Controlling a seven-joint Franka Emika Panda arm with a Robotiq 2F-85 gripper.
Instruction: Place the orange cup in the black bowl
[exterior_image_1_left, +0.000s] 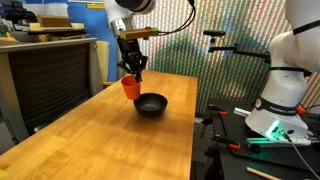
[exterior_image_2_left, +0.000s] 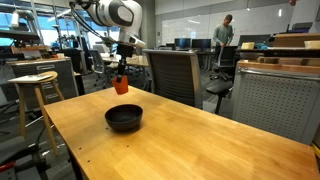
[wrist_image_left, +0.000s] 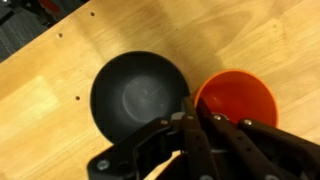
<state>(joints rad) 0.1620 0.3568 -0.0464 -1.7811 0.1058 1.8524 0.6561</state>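
My gripper will release the orange cup on the bottom of the empty black bowl (exterior_image_1_left: 155, 107) (wrist_image_left: 129, 98), a little toward the robot base.
The orange cup (exterior_image_1_left: 130, 87) hangs in my gripper (exterior_image_1_left: 132, 73), held by its rim above the wooden table. It also shows in an exterior view (exterior_image_2_left: 120, 85) under the gripper (exterior_image_2_left: 120, 72). In the wrist view the fingers (wrist_image_left: 190, 112) are shut on the rim of the cup (wrist_image_left: 240, 95), whose open mouth faces up. The black bowl (exterior_image_1_left: 152, 105) sits on the table just beside and below the cup; it is empty in the wrist view (wrist_image_left: 135, 95) and in an exterior view (exterior_image_2_left: 124, 118).
The wooden table (exterior_image_1_left: 100, 140) stretches toward the camera. A wooden stool (exterior_image_2_left: 35, 85) and an office chair (exterior_image_2_left: 172, 72) stand past the table edges. The robot base (exterior_image_1_left: 285, 90) is beside the table.
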